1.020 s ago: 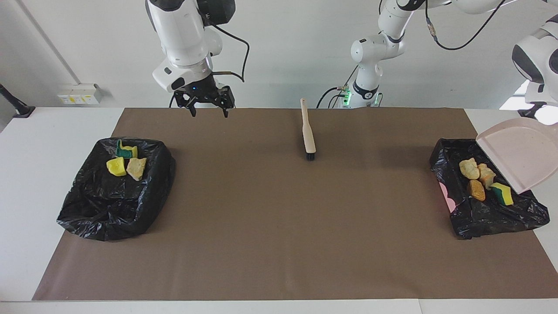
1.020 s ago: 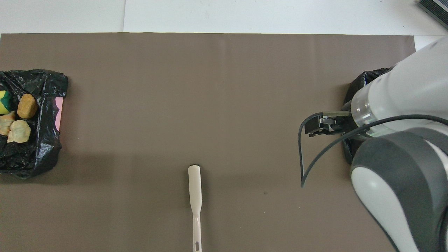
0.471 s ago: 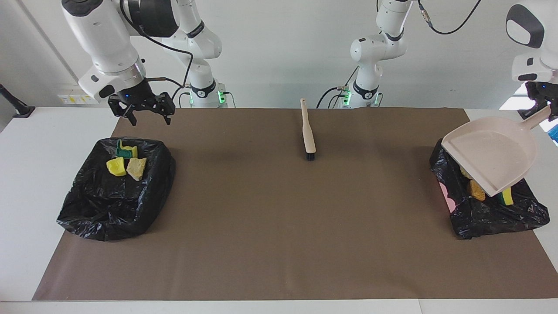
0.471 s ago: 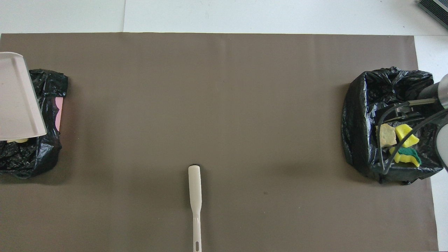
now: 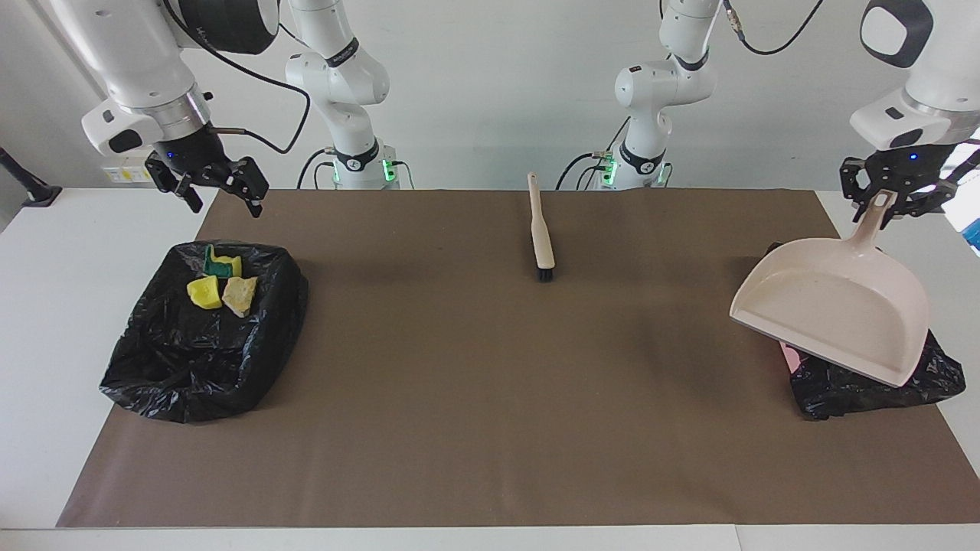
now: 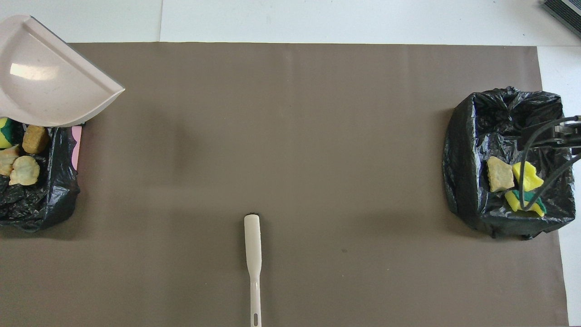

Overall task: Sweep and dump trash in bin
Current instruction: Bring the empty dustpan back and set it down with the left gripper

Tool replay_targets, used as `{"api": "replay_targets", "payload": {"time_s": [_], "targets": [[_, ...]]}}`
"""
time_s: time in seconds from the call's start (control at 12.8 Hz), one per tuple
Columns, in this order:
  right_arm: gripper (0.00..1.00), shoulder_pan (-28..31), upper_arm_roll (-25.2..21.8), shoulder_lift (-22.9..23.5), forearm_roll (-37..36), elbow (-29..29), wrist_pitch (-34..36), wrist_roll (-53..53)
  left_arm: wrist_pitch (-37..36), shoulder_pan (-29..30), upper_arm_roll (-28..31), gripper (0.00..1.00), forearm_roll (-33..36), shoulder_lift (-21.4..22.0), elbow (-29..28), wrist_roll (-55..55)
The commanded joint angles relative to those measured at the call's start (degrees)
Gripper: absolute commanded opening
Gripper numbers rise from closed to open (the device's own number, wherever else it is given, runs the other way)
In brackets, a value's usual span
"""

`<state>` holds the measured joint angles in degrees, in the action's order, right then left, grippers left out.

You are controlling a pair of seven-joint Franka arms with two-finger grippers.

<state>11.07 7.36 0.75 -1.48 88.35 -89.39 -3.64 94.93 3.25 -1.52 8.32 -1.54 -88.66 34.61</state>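
Note:
The pale pink dustpan, still tilted over the black-bagged bin, will be let go by my left gripper on the brown mat (image 6: 270, 131), just past the bristles of the beige brush.
My left gripper (image 5: 880, 203) is shut on the handle of the pale pink dustpan (image 5: 834, 310), which hangs tilted over the black-bagged bin (image 5: 873, 383) at the left arm's end. The pan hides that bin's trash in the facing view. The overhead view shows several chunks (image 6: 27, 156) lying in this bin (image 6: 43, 204) beside the dustpan (image 6: 50, 86). My right gripper (image 5: 222, 203) is open and holds nothing, up over the table edge by the second black-bagged bin (image 5: 203, 337). Three more trash chunks (image 5: 222, 283) lie in this second bin.
A beige brush (image 5: 541, 229) lies on the brown mat (image 5: 490, 398) midway between the bins, bristles pointing away from the robots, handle (image 6: 255, 290) toward them. A pink wall (image 6: 76, 145) shows under the bag at the left arm's end. White table surrounds the mat.
The left gripper has swung the dustpan in from the outer side of its bin to hang by its handle, mouth toward the mat's middle. The right gripper moved farther away from mid-table.

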Motion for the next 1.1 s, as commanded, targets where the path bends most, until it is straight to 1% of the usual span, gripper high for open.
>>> {"api": "replay_targets", "payload": {"time_s": [0.0, 0.24, 0.39, 0.47, 0.55, 0.63, 0.78, 0.86, 0.94, 1.02], "targets": [[1.0, 0.6, -0.2, -1.5, 2.9, 1.1, 0.6, -1.2, 4.3, -6.3, 0.9, 0.0, -2.2, 1.6, -4.8, -20.6], [1.0, 0.3, -0.2, -1.5, 1.7, 1.2, 0.7, 0.3, 11.8, -13.2, 0.9, 0.0, -6.1, 1.4, -10.9, -39.4], [1.0, 0.1, -0.2, -1.7, 1.2, 1.3, 2.0, 1.7, 13.2, -18.6, 0.9, 0.0, -8.7, 0.1, -13.5, -47.7], [1.0, 0.2, -0.2, -1.8, 1.2, 1.4, 2.0, 1.6, 16.1, -20.9, 0.9, 0.0, -10.3, -0.6, -15.4, -49.4], [1.0, 0.2, -0.2, -2.1, 1.3, 1.8, 2.0, 1.5, 20.8, -23.3, 0.9, 0.0, -10.8, -1.4, -17.6, -49.4], [1.0, 0.2, -0.2, -2.1, 1.3, 1.7, 2.0, 1.7, 25.1, -25.0, 0.9, 0.0, -10.8, -2.9, -18.4, -48.5], [1.0, 0.2, -0.1, -2.1, 1.4, 1.7, 2.1, 2.1, 31.1, -29.7, 0.9, 0.0, -10.9, -9.4, -18.0, -49.4], [1.0, 0.2, -0.1, -2.1, 1.5, 1.7, 2.1, 2.1, 34.3, -31.6, 0.9, 0.0, -11.0, -11.5, -18.3, -49.8], [1.0, 0.2, 0.1, -2.0, 1.7, 1.7, 2.0, 1.9, 35.8, -33.6, 0.8, 0.0, -11.3, -13.0, -18.3, -51.7], [1.0, 0.2, 0.1, -2.0, 1.9, 1.6, 2.0, 1.9, 36.6, -34.5, 0.8, 0.0, -12.1, -13.7, -18.4, -53.1]]}}
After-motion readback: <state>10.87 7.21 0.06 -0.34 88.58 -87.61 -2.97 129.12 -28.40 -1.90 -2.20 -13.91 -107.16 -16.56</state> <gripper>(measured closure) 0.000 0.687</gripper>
